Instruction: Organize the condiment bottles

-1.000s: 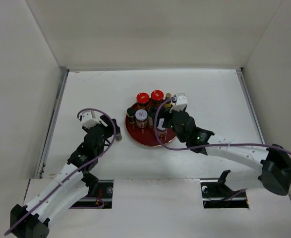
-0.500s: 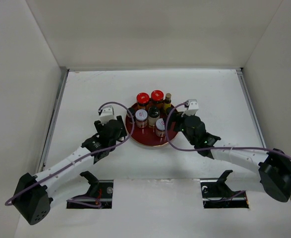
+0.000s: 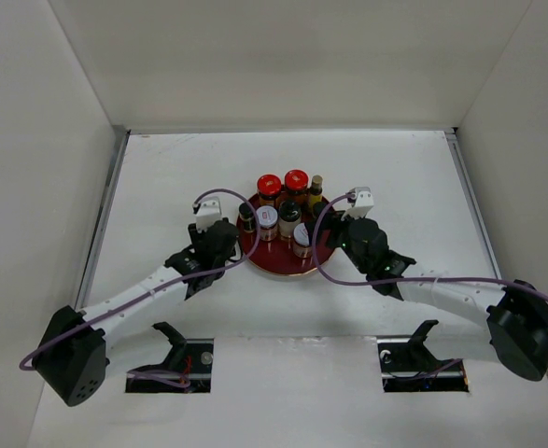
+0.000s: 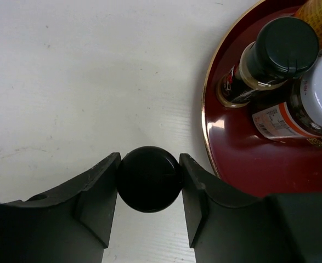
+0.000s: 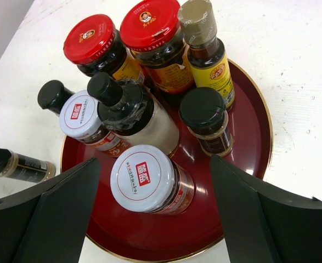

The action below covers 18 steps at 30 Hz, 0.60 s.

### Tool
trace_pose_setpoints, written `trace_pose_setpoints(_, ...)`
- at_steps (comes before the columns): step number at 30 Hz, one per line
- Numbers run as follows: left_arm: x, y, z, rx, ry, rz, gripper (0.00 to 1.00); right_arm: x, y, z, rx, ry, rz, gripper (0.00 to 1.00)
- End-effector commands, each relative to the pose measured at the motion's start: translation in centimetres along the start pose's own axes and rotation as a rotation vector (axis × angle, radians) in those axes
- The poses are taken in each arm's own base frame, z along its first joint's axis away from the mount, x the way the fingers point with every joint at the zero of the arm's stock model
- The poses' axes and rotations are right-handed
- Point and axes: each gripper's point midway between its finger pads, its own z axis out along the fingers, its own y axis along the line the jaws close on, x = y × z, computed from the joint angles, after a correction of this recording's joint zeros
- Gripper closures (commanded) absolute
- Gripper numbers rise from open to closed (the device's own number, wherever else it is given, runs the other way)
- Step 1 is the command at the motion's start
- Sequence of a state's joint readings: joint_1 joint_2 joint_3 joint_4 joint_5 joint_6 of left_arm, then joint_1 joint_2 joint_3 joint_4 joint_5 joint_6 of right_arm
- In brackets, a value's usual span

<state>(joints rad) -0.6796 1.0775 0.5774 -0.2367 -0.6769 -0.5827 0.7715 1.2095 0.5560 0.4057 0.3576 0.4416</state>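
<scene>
My left gripper is going to let go of the small black-capped bottle on the tray's near edge (image 3: 278,256), beside the nearer white-lidded jar.
My left gripper (image 4: 150,164) is shut on a small black-capped bottle (image 4: 148,178), just left of the round dark red tray (image 4: 243,164), over the white table. The same bottle (image 5: 26,167) shows at the left edge of the right wrist view. On the tray stand two red-lidded jars (image 5: 89,38) (image 5: 150,22), a slim amber gold-capped bottle (image 5: 202,33), two white-lidded jars (image 5: 144,178) (image 5: 81,112) and several dark-capped ones. My right gripper (image 5: 155,161) stands open at the tray's near right, its fingers wide on either side of the nearer white-lidded jar without touching it.
White walls close in the table on the left, back and right. From above, the tray (image 3: 278,261) sits mid-table between the left gripper (image 3: 229,250) and the right gripper (image 3: 332,241). Purple cables loop over both wrists.
My left arm has swung right, coming down over the small bottle by the tray's left rim, and its jaws have closed on it. The right gripper has drawn back from over the tray and stays open.
</scene>
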Motion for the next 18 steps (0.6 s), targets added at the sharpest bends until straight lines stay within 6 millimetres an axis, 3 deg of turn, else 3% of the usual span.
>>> trace_pose_setpoints(1, -3.9, -1.3, -1.0, 0.032, -0.09, -0.055, 0.72, -1.8, 0.9, 0.0, -0.039, -0.061, 0.037, 0.13)
trace_pose_setpoints(5, -6.6, -1.2, -3.3, 0.063, -0.147, -0.078, 0.74, -1.8, 0.8, 0.0, -0.038, -0.062, 0.038, 0.13)
trace_pose_setpoints(9, -8.8, -2.6, -5.5, 0.133, -0.179, -0.099, 0.74, -1.9, 0.9, 0.0, -0.039, -0.064, 0.04, 0.13)
trace_pose_setpoints(18, -7.6, -9.9, -6.1, 0.281, -0.149, -0.052, 0.74, -2.1, -0.1, -0.1, -0.016, -0.086, 0.055, 0.12)
